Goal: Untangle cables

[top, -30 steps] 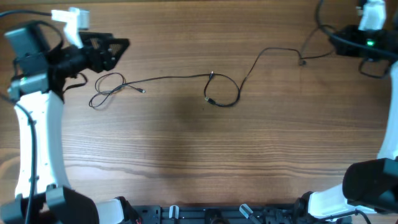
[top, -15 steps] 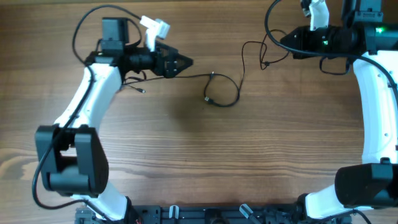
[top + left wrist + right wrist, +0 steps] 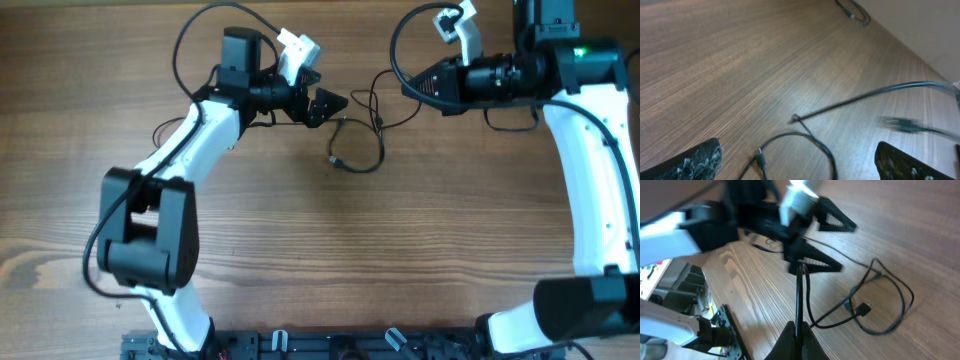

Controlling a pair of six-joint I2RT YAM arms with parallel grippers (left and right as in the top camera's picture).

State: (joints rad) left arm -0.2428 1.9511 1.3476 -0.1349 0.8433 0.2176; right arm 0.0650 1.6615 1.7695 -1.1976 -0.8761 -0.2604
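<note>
My left gripper should grab the cable's crossing (image 3: 377, 123) (image 3: 796, 118) at the far end of the loose loop, just below the strand that my right gripper holds.
The cables are thin black wires on the wooden table. One makes a loose loop (image 3: 382, 150) near the middle, with a small plug end (image 3: 333, 160) at its left. My left gripper (image 3: 328, 88) hovers open just up and left of that loop, holding nothing. In the left wrist view the loop (image 3: 827, 150) and plug (image 3: 759, 157) lie between the wide-apart fingers of the left gripper (image 3: 797, 149). My right gripper (image 3: 405, 88) is shut on a cable strand (image 3: 799, 292) raised off the table. The right gripper (image 3: 800, 339) looks down on the loop (image 3: 900, 312).
A black rail (image 3: 330, 345) runs along the table's front edge. Thicker black arm cords (image 3: 200, 30) (image 3: 395, 50) arc above the left arm and near the right arm. Another cable end (image 3: 855, 12) lies near the far table edge.
Both arms have swung inward toward the middle loop. The left gripper has opened wide. The right gripper has carried its strand leftward, bunching the cable near the loop.
</note>
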